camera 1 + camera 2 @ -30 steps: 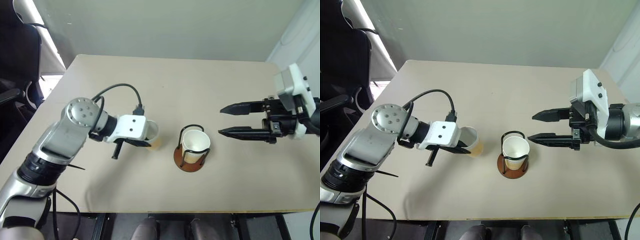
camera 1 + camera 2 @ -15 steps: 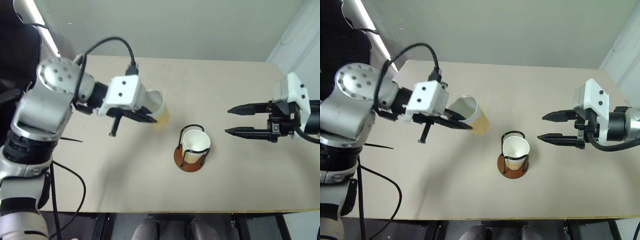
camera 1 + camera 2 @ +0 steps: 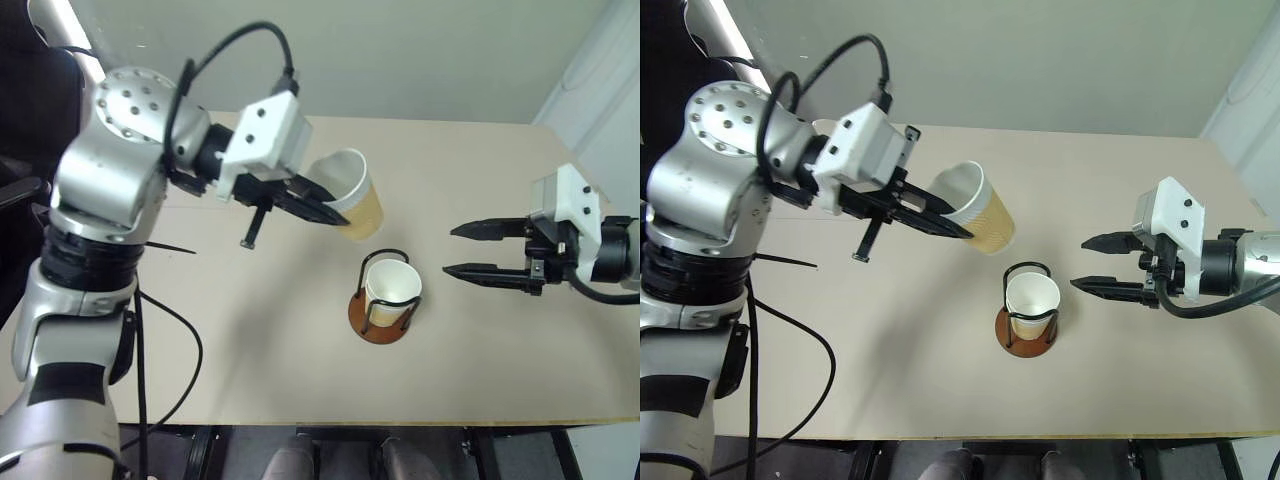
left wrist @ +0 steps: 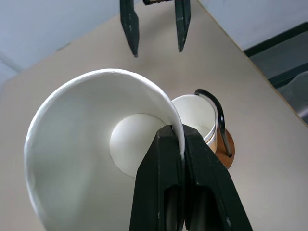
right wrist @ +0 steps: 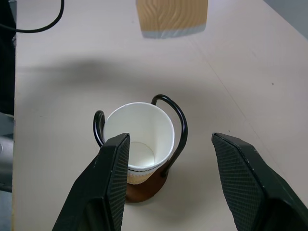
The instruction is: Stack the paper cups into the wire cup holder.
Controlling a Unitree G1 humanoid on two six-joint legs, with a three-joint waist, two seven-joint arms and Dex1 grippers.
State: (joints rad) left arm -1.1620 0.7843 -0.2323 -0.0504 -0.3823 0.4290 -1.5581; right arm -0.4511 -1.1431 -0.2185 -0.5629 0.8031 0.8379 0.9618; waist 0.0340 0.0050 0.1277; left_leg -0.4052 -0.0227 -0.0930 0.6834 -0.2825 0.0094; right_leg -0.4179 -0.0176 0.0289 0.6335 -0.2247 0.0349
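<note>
The other paper cup is standing in the wire cup holder. My left gripper will release the tan-yellow paper cup, now tilted in the air, inside the other paper cup (image 3: 395,282) (image 4: 196,113).
My left gripper (image 3: 335,215) is shut on the rim of a tan-yellow paper cup (image 3: 352,203), one finger inside and one outside. The cup hangs tilted in the air, above and left of the wire cup holder (image 3: 378,325). The holder stands mid-table with another paper cup (image 3: 392,288) upright inside its black loops. In the left wrist view the held cup (image 4: 91,144) opens toward the camera, with the fingers (image 4: 166,192) pinching its wall and the holder (image 4: 222,137) beyond. My right gripper (image 3: 449,250) is open and empty, level, right of the holder and pointing at it.
The beige table (image 3: 250,360) has bare room in front and to the left of the holder. A black cable (image 3: 160,300) loops down from my left arm. A dark chair (image 3: 30,150) stands past the table's left edge.
My left gripper has lifted the cup off the table and carried it up and right, toward the holder. My right gripper stays open and has sunk slightly.
</note>
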